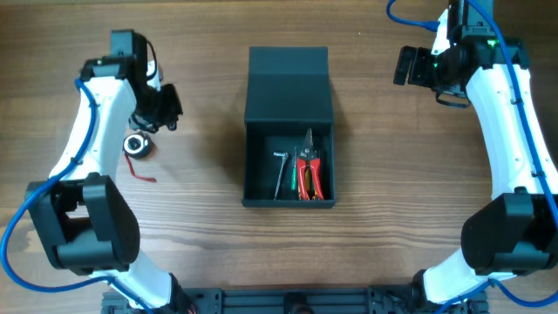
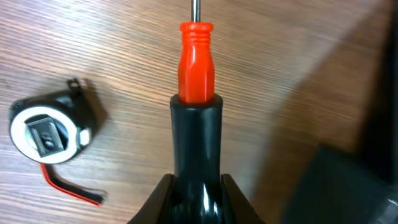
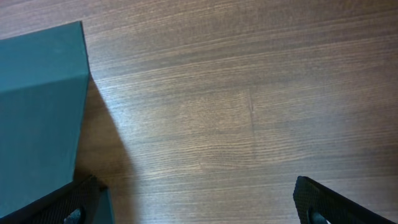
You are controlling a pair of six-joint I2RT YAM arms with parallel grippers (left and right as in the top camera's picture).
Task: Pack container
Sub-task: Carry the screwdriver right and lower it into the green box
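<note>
Next, my left gripper releases the screwdriver in the container [image 1: 271, 174] next to the slim silver tool, toward the tape measure. The screwdriver is still held beside the container.
The container [image 1: 255, 131] is a dark teal box in the middle of the table, its flap lid [image 1: 289, 85] folded back. Inside lie red-handled pliers [image 1: 309, 174] and two slim tools [image 1: 281, 171]. Left of the box, my left gripper [image 1: 161, 106] is shut on a screwdriver [image 2: 196, 62] with a black and red handle. The jaws of the left gripper [image 2: 196, 200] press the black part from both sides, and the shaft points away from them. My right gripper [image 1: 404, 65] is open with nothing in it, right of the lid; its fingers [image 3: 317, 200] stand wide over bare wood.
A black and white tape measure [image 1: 137, 145] with a red strap [image 1: 139, 172] lies on the table just in front of the left gripper. It shows in the left wrist view as the tape measure [image 2: 46, 129]. The lid's corner [image 3: 37, 112] is near the right gripper's left finger.
</note>
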